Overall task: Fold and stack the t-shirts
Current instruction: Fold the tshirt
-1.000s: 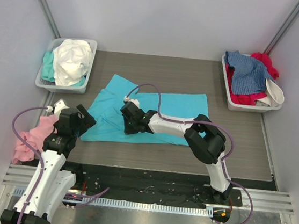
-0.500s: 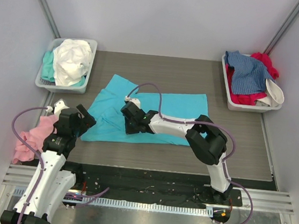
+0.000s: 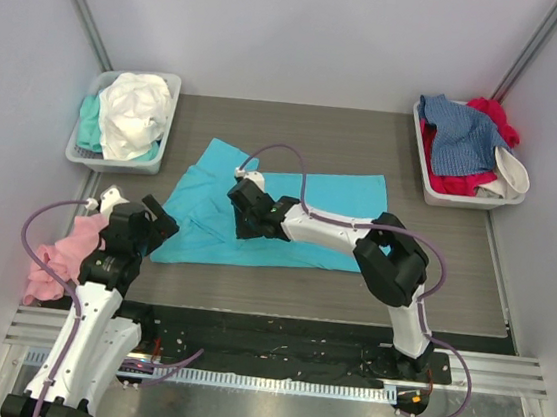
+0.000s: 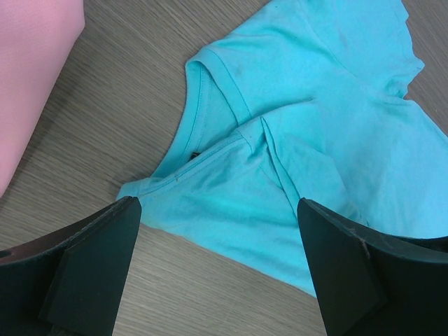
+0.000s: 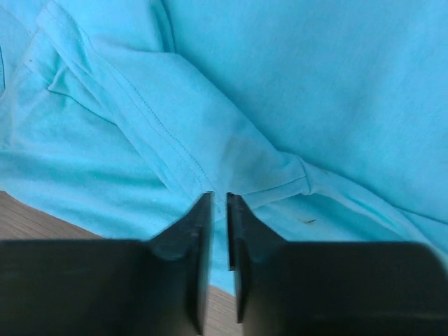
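The robot's right gripper has its fingers nearly shut and empty above the turquoise t-shirt's folded-over flap, so it should open them, pinch its stitched corner (image 5: pixel 220 201) and pull it out.
A bright turquoise t-shirt (image 3: pixel 330 199) lies spread across the middle of the table, its left part creased and folded over. My right gripper (image 3: pixel 243 232) hovers low over that creased part; in the right wrist view its jaws (image 5: pixel 218 199) stand only a slit apart above a stitched hem (image 5: pixel 161 129), with nothing between them. My left gripper (image 3: pixel 162 226) is wide open above the bare table at the shirt's left edge (image 4: pixel 210 210), near the collar (image 4: pixel 210 77). A pink t-shirt (image 3: pixel 62 254) lies crumpled at the table's left edge.
At the back left, a grey tray (image 3: pixel 81 158) holds a white t-shirt (image 3: pixel 133 112) over a mint one. Another tray (image 3: pixel 466 201) at the back right carries denim-blue (image 3: pixel 458 138) and red t-shirts. Grey walls enclose the table on three sides.
My right gripper has shifted slightly toward the far side over the turquoise shirt, and its jaws have parted a little. The left arm has stayed put.
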Controlling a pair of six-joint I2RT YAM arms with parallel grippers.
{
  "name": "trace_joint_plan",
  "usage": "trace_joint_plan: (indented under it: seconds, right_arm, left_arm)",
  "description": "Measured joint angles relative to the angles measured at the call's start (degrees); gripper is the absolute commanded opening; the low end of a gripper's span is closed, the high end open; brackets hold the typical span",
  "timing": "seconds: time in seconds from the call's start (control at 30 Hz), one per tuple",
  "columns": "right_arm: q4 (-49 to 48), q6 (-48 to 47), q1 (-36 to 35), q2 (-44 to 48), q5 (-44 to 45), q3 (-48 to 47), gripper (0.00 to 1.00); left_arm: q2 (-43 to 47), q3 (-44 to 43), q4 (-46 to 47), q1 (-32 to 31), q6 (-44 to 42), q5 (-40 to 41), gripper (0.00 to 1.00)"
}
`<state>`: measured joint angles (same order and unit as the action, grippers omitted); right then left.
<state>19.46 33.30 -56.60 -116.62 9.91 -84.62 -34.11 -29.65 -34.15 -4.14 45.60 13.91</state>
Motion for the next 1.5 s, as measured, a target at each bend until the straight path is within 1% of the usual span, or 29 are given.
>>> trace_joint_plan:
  seconds: [0.1, 0.2, 0.5, 0.83, 1.07, 1.5]
  right_arm:
    - [0.37, -0.48, 0.24, 0.0, 0.0, -0.7, 0.49]
    - [0.52, -0.83, 0.52, 0.0, -0.42, -0.81, 0.51]
    - [1.42, -1.38, -0.26, -0.02, -2.62, -1.55, 0.51]
    - [1.6, -1.53, -2.4, -1.73, -3.43, -2.58, 0.47]
    - [1.6, -1.53, -2.43, -3.54, -3.39, -1.9, 0.45]
    - [1.55, -1.51, -2.43, -3.56, -3.04, -1.73, 0.41]
  left_arm:
    - [0.28, 0.11, -0.04, 0.0, -0.02, 0.0, 1.0]
    - [0.28, 0.28, -0.09, 0.0, -0.02, 0.0, 1.0]
    - [0.39, 0.55, -0.2, 0.0, -0.02, 0.0, 1.0]
    - [0.5, 0.68, -0.24, 0.0, -0.02, 0.0, 0.99]
    - [0.5, 0.96, -0.26, 0.0, 0.0, 0.0, 1.0]
    - [0.66, 0.96, -0.24, 0.0, -0.02, 0.0, 1.0]
